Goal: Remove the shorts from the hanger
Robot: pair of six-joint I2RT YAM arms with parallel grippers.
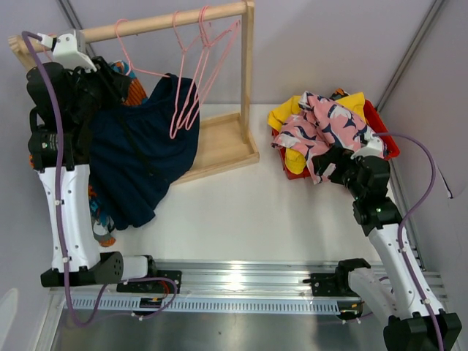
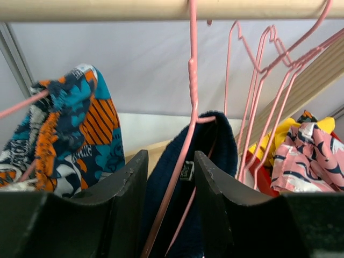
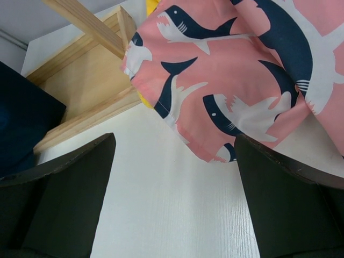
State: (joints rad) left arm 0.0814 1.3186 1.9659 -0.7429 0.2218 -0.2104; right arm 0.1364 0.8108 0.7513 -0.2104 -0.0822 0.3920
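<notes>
The pink hanger's wire sits at a slant between my left gripper's fingers, so I will open, grip it squarely below the hanger's twisted neck point(image 2: 189, 133) and lift it off the rail.
The navy shorts point(image 1: 139, 153) hang from a pink hanger point(image 2: 192, 80) on the wooden rail point(image 1: 161, 25). My left gripper point(image 1: 117, 82) is up at the rail. In the left wrist view its fingers point(image 2: 129, 183) are in front of the navy shorts point(image 2: 215, 140), with the hanger wire between them point(image 2: 169, 172). Blue-orange-white patterned shorts point(image 2: 75, 134) hang on another hanger to the left. The pink shark-patterned shorts point(image 1: 322, 124) and yellow shorts point(image 1: 285, 117) lie piled at the right. My right gripper point(image 1: 329, 164) is open and empty over the white table, beside the pink shorts point(image 3: 236, 70).
Several empty pink hangers point(image 1: 197, 66) hang on the rail to the right of the navy shorts. The rack's wooden base point(image 1: 219, 142) and upright post point(image 1: 248, 66) stand mid-table. A red bin point(image 1: 380, 121) holds the pile of shorts at the far right.
</notes>
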